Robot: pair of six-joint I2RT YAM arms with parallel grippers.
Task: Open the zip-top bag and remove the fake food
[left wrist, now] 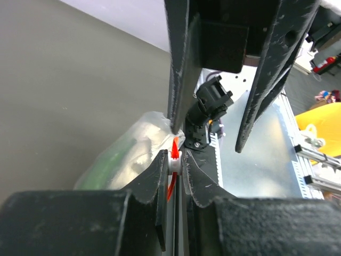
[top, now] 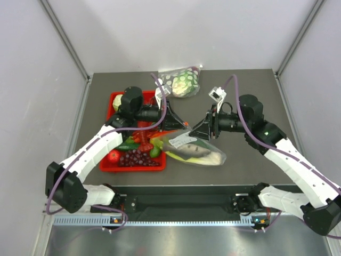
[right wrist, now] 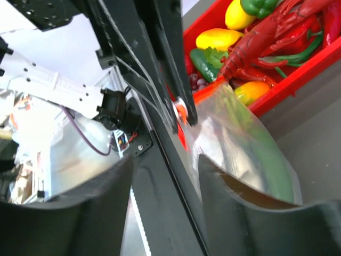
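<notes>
The white slider sits at the loose end of the bag's orange strip, so next my right gripper pinches that loose end (left wrist: 176, 143) before my left gripper pulls the slider along.
The zip-top bag (top: 198, 151) lies just right of the red tray, its zip end lifted toward the grippers. Inside it I see fake food: a grey fish (top: 189, 151) and a pale green-white stalk (top: 212, 158). My left gripper (top: 178, 124) is shut on the bag's white zip slider (left wrist: 176, 153), with the orange-red strip running between its jaws. My right gripper (top: 204, 128) faces it from the right with its jaws apart and nothing between them. In the right wrist view the clear bag (right wrist: 250, 152) lies against the right-hand finger (right wrist: 224, 186).
A red tray (top: 133, 169) on the left holds grapes, a red lobster (right wrist: 261, 37), peppers and other plastic foods. A clear dotted bag (top: 181, 82) with a pale round head lies at the back. Grey walls enclose the table on three sides.
</notes>
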